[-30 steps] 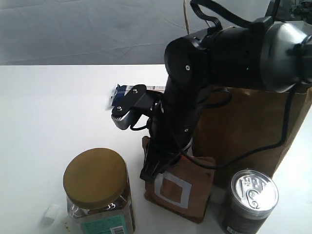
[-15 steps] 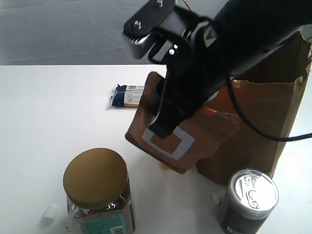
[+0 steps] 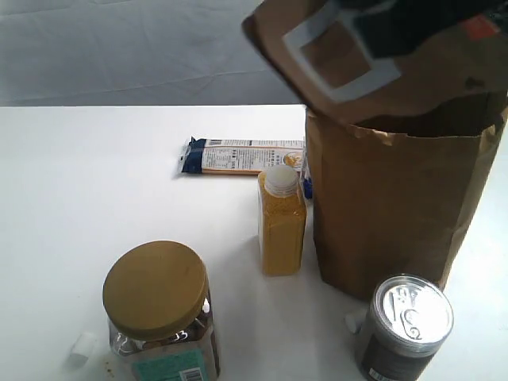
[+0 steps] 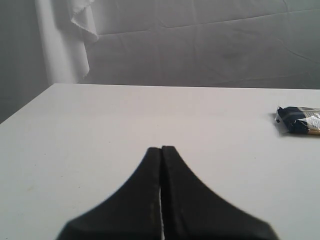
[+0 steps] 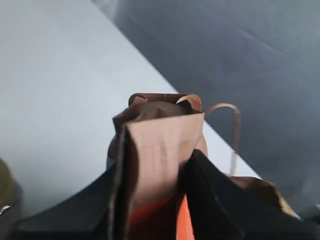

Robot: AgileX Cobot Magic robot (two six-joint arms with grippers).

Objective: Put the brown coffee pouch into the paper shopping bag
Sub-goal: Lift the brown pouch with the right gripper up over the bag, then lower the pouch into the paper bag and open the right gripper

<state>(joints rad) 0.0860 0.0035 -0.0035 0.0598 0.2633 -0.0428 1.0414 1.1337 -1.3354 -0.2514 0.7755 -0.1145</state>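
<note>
My right gripper is going to release the brown coffee pouch inside the paper shopping bag (image 3: 382,118), just behind its front rim. The pouch now hangs just above the bag's open mouth.
The brown coffee pouch (image 3: 341,59) hangs tilted in the air at the top of the exterior view, just above the open mouth of the paper shopping bag (image 3: 389,214). Its grey-white square outline faces the camera. My right gripper (image 5: 155,167) is shut on the pouch (image 5: 162,142) near its orange-red strip; one dark finger (image 3: 401,32) shows across the pouch. A bag handle (image 5: 233,131) and the bag's rim (image 5: 262,190) lie beyond the pouch. My left gripper (image 4: 161,150) is shut and empty, low over the bare white table, outside the exterior view.
A yellow bottle (image 3: 281,226) stands just left of the bag. A gold-lidded jar (image 3: 159,305) and a tin can (image 3: 405,321) sit at the front. The long blue-and-white packet (image 3: 238,156) lies behind the bottle. A small white scrap (image 3: 82,347) lies front left.
My right arm has lifted the pouch off the table, up and to the right, until it hangs over the bag's mouth. The yellow bottle is now uncovered.
</note>
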